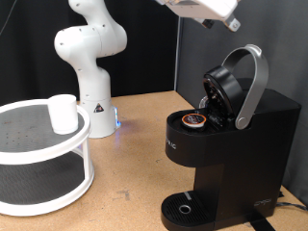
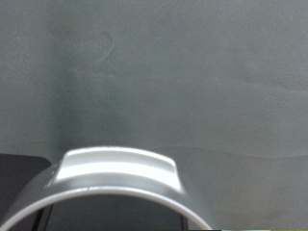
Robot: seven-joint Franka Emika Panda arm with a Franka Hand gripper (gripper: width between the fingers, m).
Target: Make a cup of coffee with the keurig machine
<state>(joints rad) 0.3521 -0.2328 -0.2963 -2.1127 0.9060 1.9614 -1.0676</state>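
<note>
The robot's gripper should next move behind the keurig machine's silver handle [image 1: 252, 49] [image 2: 119, 166] and push it forward, since the lid is still standing open.
The keurig machine [image 1: 236, 154] stands at the exterior view's right with its lid [image 1: 223, 91] swung up and its silver handle [image 1: 252, 82] raised. A brown-topped pod [image 1: 195, 119] sits in the open chamber. The drip tray [image 1: 183, 207] below holds nothing. The white cup [image 1: 64, 113] stands upright on the top shelf of a round white rack [image 1: 29, 144] at the left. My gripper [image 1: 207, 12] hangs above the machine at the picture's top edge, apart from the handle, its fingers in view. The wrist view shows the handle's silver arc [image 2: 117, 173], the machine's black top and the grey wall; no fingers appear there.
The arm's white domed base [image 1: 94, 111] stands at the back of the wooden table [image 1: 135, 164], between rack and machine. A dark curtain [image 1: 29, 48] hangs behind. The rack's lower shelf [image 1: 38, 183] looks bare.
</note>
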